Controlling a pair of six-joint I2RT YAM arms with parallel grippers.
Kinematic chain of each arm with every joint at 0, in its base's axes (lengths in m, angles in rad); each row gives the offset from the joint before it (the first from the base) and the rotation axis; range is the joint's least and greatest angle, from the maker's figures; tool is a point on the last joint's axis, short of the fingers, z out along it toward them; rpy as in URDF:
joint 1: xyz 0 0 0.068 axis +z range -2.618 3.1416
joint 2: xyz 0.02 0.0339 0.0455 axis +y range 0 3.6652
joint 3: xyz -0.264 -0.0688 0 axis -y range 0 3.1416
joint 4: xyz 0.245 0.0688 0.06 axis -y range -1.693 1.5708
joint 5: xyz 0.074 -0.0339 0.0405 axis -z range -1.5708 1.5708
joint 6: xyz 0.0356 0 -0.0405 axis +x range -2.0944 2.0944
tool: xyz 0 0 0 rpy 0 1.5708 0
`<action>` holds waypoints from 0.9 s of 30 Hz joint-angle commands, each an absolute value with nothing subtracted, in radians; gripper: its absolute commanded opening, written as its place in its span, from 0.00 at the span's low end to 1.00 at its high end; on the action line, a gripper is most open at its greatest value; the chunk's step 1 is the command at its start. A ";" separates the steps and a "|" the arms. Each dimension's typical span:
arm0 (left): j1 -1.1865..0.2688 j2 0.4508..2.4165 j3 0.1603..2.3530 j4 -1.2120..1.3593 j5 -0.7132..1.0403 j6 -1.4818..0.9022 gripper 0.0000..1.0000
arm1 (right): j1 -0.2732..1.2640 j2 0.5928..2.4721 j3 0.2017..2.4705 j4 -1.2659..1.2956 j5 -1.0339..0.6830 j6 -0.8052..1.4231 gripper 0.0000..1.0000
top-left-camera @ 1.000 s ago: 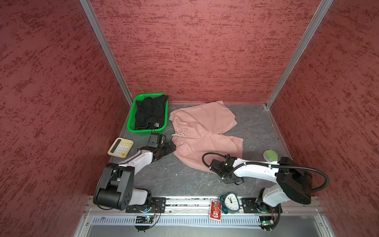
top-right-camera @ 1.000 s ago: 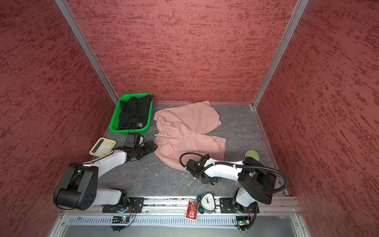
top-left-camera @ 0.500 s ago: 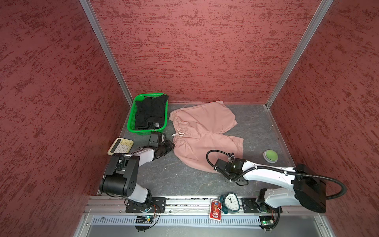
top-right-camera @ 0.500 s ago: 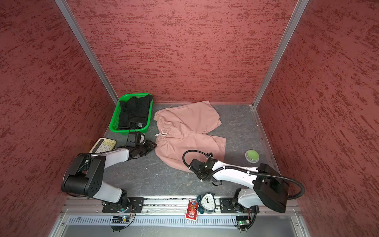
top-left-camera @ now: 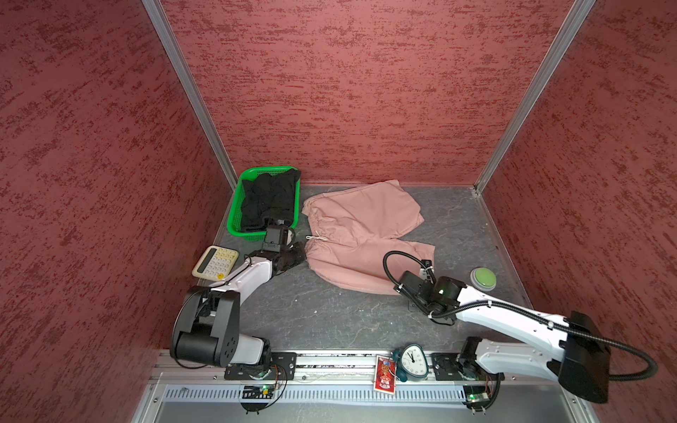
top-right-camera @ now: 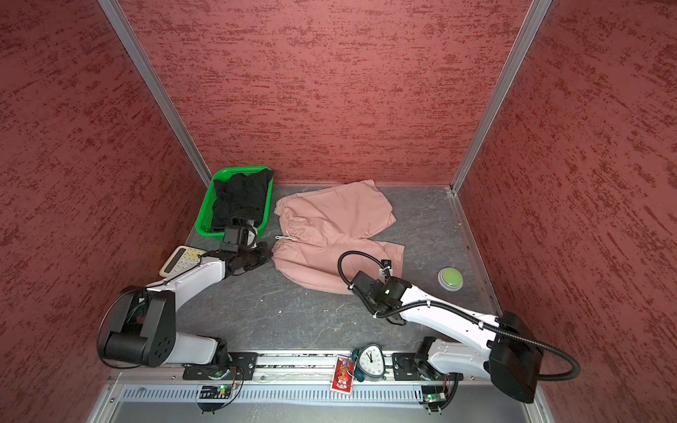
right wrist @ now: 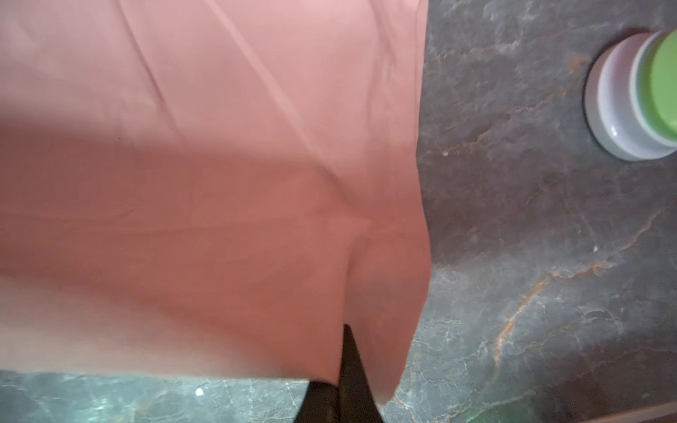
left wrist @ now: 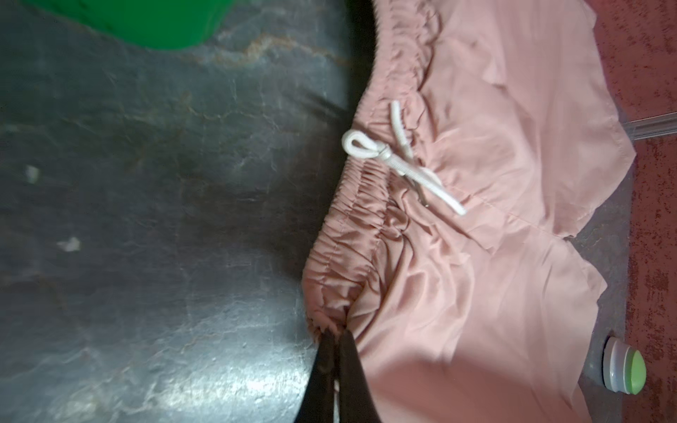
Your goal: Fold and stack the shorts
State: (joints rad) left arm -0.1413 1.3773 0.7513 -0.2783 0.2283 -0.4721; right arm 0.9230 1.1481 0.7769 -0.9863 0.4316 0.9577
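Observation:
Next, I lift the waistband's near corner with my left gripper, draw it back toward my base and let it drop onto the grey table (top-left-camera: 307,304).
The dusty pink shorts (top-left-camera: 359,234) (top-right-camera: 329,227) lie spread on the grey table, gathered waistband and white drawstring (left wrist: 399,161) toward the left. My left gripper (top-left-camera: 303,256) (left wrist: 335,333) is shut on the near corner of the pink waistband (left wrist: 329,293). At the near hem of the pink shorts (right wrist: 256,183), my right gripper (top-left-camera: 397,289) (right wrist: 346,329) is shut on a leg corner. The black shorts (top-left-camera: 269,199) (top-right-camera: 240,199) sit bunched in a green basket (top-left-camera: 240,183).
A cream calculator (top-left-camera: 215,262) lies left of my left arm. A green-topped push button (top-left-camera: 483,278) (right wrist: 637,95) stands right of the pink shorts. A small clock (top-left-camera: 413,359) and a red card (top-left-camera: 384,373) sit on the front rail. Red walls enclose the table.
My left gripper has shut on the waistband corner after standing open a second ago. The right gripper shut on the hem and lifted it a little.

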 commanded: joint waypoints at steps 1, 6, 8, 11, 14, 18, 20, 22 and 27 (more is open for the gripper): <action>-0.138 1.324 0.807 -0.482 0.161 -0.398 0.00 | 0.908 1.128 0.847 -1.066 0.491 0.912 0.00; -0.148 1.262 0.857 -0.623 0.175 -0.375 0.00 | 0.907 1.155 0.956 -1.166 0.529 0.870 0.00; -0.152 1.232 0.869 -0.663 0.173 -0.363 0.00 | 0.907 1.137 0.984 -1.191 0.550 0.855 0.00; -0.160 1.203 0.915 -0.757 0.149 -0.338 0.00 | 0.906 1.087 1.037 -1.236 0.582 0.840 0.00; -0.183 1.162 0.966 -0.848 0.116 -0.326 0.00 | 0.907 1.032 1.098 -1.300 0.617 0.847 0.00; -0.209 1.107 1.001 -0.930 0.113 -0.329 0.00 | 0.907 0.981 1.102 -1.301 0.615 0.822 0.00; -0.234 1.088 0.999 -0.953 0.123 -0.338 0.00 | 0.907 0.986 1.079 -1.266 0.592 0.791 0.00; -0.260 1.074 0.974 -0.949 0.110 -0.348 0.10 | 0.907 1.005 1.060 -1.244 0.584 0.780 0.00; -0.299 1.066 0.844 -0.806 0.110 -0.376 0.54 | 0.901 1.011 1.010 -1.169 0.572 0.768 0.00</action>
State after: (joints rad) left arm -0.2897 1.0618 0.8986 -0.8616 0.1219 -0.3580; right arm 0.9115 1.0225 1.0317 -1.2007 0.5541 0.7792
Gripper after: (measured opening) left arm 0.377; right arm 0.046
